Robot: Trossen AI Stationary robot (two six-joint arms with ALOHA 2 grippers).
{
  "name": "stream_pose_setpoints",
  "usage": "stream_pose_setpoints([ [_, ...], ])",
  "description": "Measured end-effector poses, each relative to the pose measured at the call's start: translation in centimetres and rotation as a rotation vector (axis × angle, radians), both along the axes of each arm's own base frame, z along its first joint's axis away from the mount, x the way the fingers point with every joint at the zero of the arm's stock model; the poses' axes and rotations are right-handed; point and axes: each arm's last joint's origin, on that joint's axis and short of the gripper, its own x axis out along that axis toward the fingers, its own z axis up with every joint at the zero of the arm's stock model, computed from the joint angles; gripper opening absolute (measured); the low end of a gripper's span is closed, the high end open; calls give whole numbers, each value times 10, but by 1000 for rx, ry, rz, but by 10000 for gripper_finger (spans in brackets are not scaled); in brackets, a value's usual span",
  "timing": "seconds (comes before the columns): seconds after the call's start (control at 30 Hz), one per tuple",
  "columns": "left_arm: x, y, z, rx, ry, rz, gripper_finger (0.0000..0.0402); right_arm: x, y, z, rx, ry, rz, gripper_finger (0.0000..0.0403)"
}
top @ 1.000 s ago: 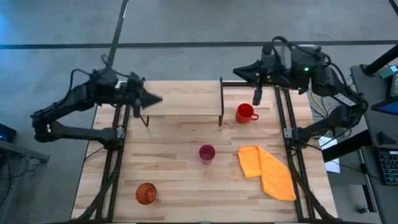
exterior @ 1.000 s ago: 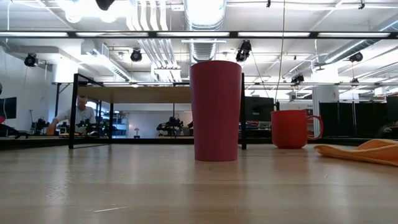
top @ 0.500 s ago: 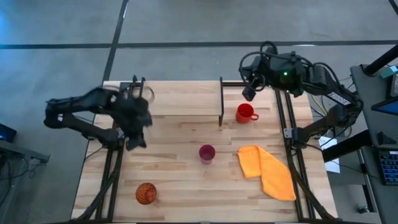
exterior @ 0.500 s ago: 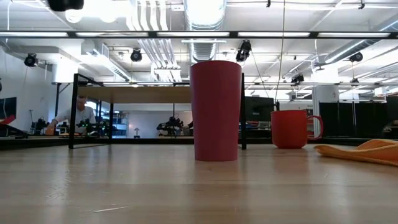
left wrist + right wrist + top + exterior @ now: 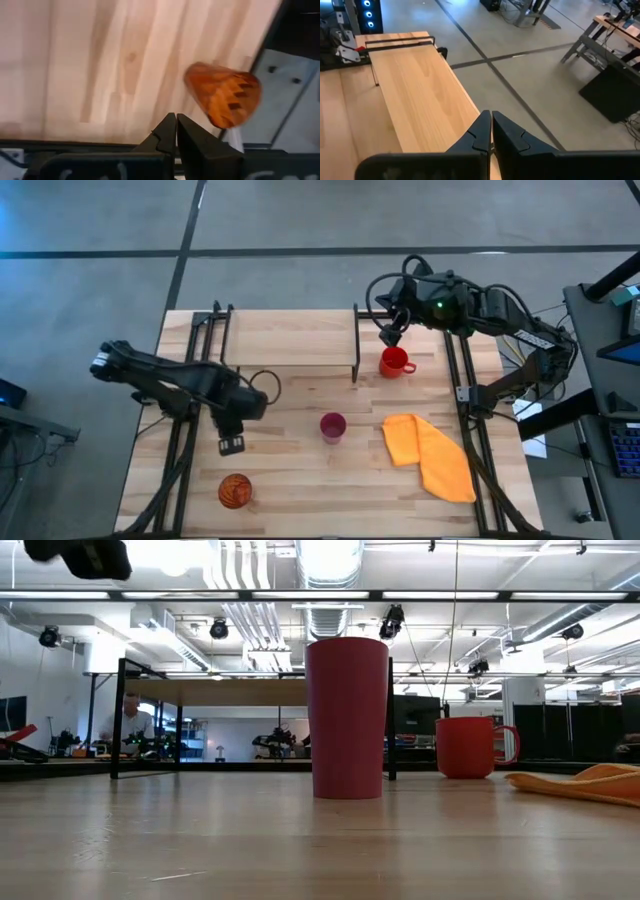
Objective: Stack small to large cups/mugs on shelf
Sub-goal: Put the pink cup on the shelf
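The pink tumbler in the middle of the table is next for my left gripper, which should go to it and close on the tumbler's rim (image 5: pixel 328 416).
The orange ribbed cup (image 5: pixel 235 491) stands on the table near the front left; it also shows in the left wrist view (image 5: pixel 225 95). The pink tumbler (image 5: pixel 333 426) stands upright mid-table (image 5: pixel 347 718). The red mug (image 5: pixel 395 361) stands right of the shelf (image 5: pixel 290 340), its handle toward the right (image 5: pixel 470 747). My left gripper (image 5: pixel 232 445) (image 5: pixel 176 125) is shut and empty, above the table just far of the orange cup. My right gripper (image 5: pixel 390 335) is shut and empty, above the table just far of the red mug (image 5: pixel 491 125).
An orange cloth (image 5: pixel 430 455) lies crumpled on the table at the right front, near the tumbler and mug. The shelf's plank top (image 5: pixel 420 100) is bare. Black frame rails run along both table sides (image 5: pixel 180 450).
My left gripper has swung from beside the shelf's left end toward the table's near edge, turning to point at the orange cup. My right gripper has shifted a little toward the table's left, staying far of the red mug. The cups have not moved.
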Motion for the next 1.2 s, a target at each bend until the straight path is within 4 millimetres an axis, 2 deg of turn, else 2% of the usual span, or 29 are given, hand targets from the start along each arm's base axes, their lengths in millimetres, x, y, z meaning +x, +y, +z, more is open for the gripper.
stream_pose_setpoints([
  [0.53,43,-5,-46,87,129,-130,0,-11,2,10,30,-85,-21,9],
  [0.87,66,8,-68,65,181,-7,0,-19,4,10,39,-59,-8,9],
  [1.03,76,8,-69,43,130,14,0,-31,5,11,32,-23,-2,9],
  [1.2,84,11,-60,27,64,40,4,-48,8,15,30,-21,-1,9],
])
